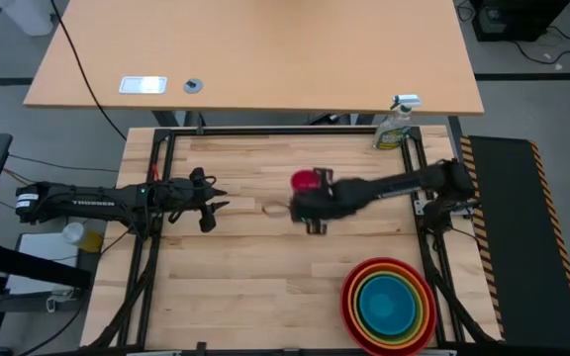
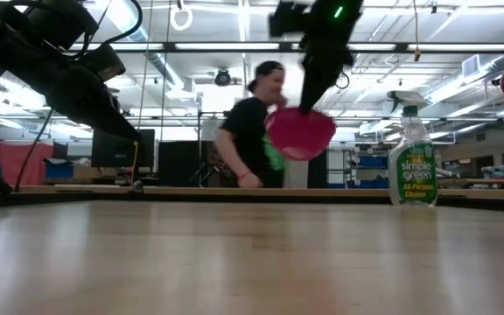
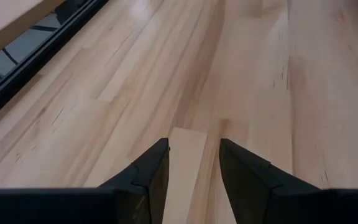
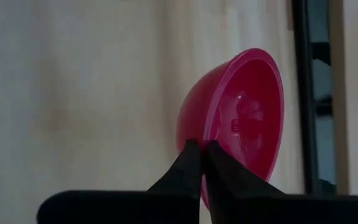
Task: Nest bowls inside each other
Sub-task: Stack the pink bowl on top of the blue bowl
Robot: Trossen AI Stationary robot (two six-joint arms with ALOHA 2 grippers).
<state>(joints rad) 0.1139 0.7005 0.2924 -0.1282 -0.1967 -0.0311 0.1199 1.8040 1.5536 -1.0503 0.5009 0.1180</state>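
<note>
Next, my right gripper lets go of the pink bowl inside the blue bowl (image 1: pixel 385 303) at the centre of the stack.
The pink bowl (image 1: pixel 307 180) hangs over the middle of the table with my right gripper (image 4: pixel 204 152) shut on it; in the low view the pink bowl (image 2: pixel 300 133) floats well above the wood. A stack of bowls (image 1: pixel 388 304) stands at the near right: red outermost, then orange, lime green and blue in the centre. My left gripper (image 3: pixel 193 163) waits open at the table's left (image 1: pixel 216 205), pointing across bare wood with nothing between its fingers. My right gripper pinches the pink bowl's rim (image 4: pixel 205 142), with one finger (image 4: pixel 225 171) inside the hollow and the other (image 4: pixel 188 163) on the outer wall. The fingers slant down from above. The bowl hangs below them, tilted with its opening sideways, lifted clear of the table.
A clear spray bottle (image 1: pixel 397 123) with a white trigger stands at the far right corner, also seen in the low view (image 2: pixel 411 162). A second, larger table (image 1: pixel 255 54) lies beyond the far edge. A person (image 2: pixel 254 131) stands in the room behind.
</note>
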